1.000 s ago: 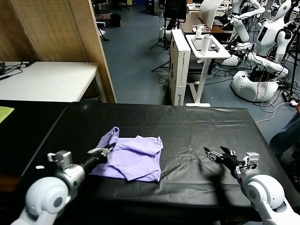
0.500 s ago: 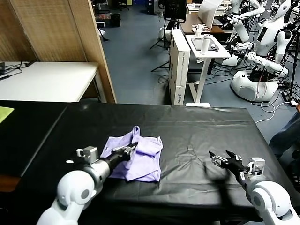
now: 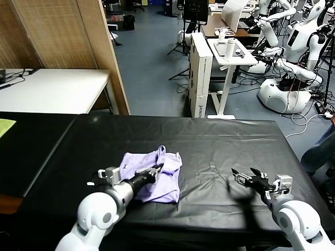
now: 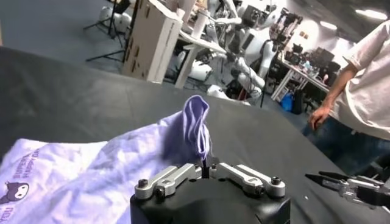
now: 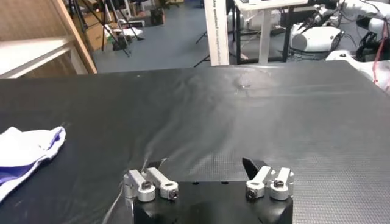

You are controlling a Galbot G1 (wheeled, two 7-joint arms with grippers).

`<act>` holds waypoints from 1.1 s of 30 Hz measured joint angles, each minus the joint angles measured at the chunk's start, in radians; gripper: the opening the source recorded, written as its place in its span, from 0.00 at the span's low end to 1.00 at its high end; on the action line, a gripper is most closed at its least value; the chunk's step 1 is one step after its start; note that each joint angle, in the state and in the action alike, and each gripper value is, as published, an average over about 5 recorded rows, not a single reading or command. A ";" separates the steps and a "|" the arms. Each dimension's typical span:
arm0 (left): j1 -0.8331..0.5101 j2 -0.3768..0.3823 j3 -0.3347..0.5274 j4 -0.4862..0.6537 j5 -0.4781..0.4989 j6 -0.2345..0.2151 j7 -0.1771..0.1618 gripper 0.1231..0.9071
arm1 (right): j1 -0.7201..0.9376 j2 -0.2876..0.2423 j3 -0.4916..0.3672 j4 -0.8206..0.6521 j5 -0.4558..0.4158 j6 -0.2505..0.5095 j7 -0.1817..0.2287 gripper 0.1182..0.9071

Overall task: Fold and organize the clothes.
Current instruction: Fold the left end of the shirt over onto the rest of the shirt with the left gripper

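Observation:
The pinched fold on the T-shirt (image 3: 170,174), near its edge facing my right gripper, will be let go by my left gripper.
The pale lavender T-shirt (image 3: 157,175) lies crumpled on the black table (image 3: 220,141), left of centre. My left gripper (image 3: 157,168) is shut on a pinched fold of the T-shirt and holds it lifted over the rest of the cloth. In the left wrist view that fold (image 4: 196,125) stands up as a peak right at the shut left gripper (image 4: 206,167), and a purple print (image 4: 18,189) shows on the flat part. My right gripper (image 3: 246,177) hovers open over bare table at the right, with nothing between its fingers. In the right wrist view the T-shirt (image 5: 27,149) lies far from the open right gripper (image 5: 204,165).
A yellow-green cloth scrap (image 3: 5,125) lies at the far left edge. Behind the black table stand a white table (image 3: 52,89), a wooden partition (image 3: 68,36), a white rolling stand (image 3: 227,52) and other robots (image 3: 293,63). A person (image 4: 359,103) stands at the right.
My left gripper has carried the pinched fold rightward across the T-shirt, from its left edge to over its middle. The right gripper has barely moved and stays open.

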 joint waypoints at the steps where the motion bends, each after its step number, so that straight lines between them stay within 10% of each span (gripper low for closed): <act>1: -0.002 -0.005 0.001 0.004 0.001 0.000 -0.002 0.06 | 0.000 0.001 -0.001 0.000 -0.001 0.000 0.000 1.00; 27: -0.035 -0.094 0.031 0.098 0.052 0.000 -0.013 0.06 | 0.003 0.001 -0.014 0.002 -0.011 -0.002 -0.009 1.00; 33: -0.027 -0.109 0.030 0.092 0.070 0.000 -0.009 0.36 | -0.008 -0.006 -0.029 0.023 -0.015 0.001 -0.036 1.00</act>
